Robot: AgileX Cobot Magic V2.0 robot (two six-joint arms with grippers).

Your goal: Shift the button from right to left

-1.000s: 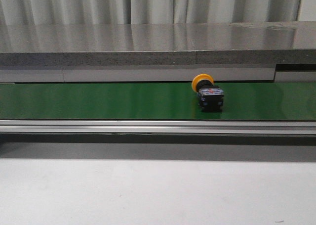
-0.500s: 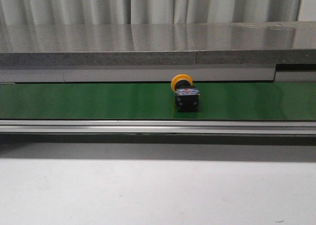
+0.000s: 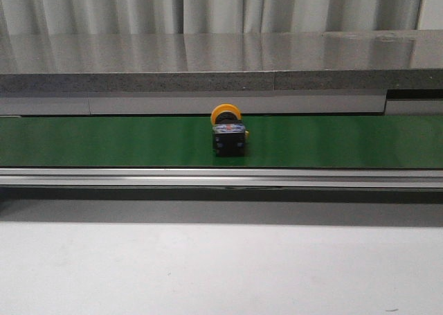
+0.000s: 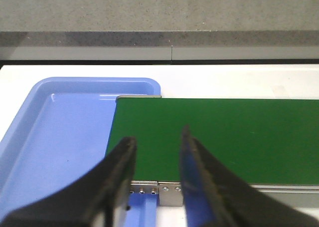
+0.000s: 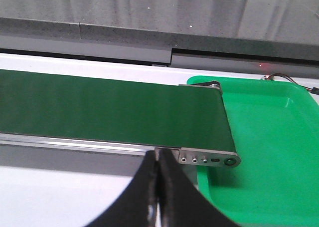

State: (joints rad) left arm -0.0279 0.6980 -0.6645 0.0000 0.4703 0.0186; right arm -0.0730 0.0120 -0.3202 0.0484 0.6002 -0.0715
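Note:
The robot's left gripper will next move to the button's black body [image 3: 229, 140], at the end away from its yellow-orange cap, and close there.
The button [image 3: 228, 133], a yellow-orange cap on a black body with a bluish marking, lies on the green belt [image 3: 104, 140] about the middle of the front view. No gripper shows in the front view. In the left wrist view my left gripper [image 4: 157, 146] is open and empty above the belt's end [image 4: 214, 137], next to a blue tray [image 4: 55, 137]. In the right wrist view my right gripper [image 5: 158, 159] is shut and empty at the near rail of the belt [image 5: 99, 112]. The button shows in neither wrist view.
A green tray [image 5: 269, 137] sits at the belt's end in the right wrist view. A grey stone ledge [image 3: 221, 59] runs behind the belt. A metal rail [image 3: 221, 178] edges the belt's front, with white tabletop [image 3: 221, 266] before it.
The button has travelled left along the belt, from right of centre to about the middle.

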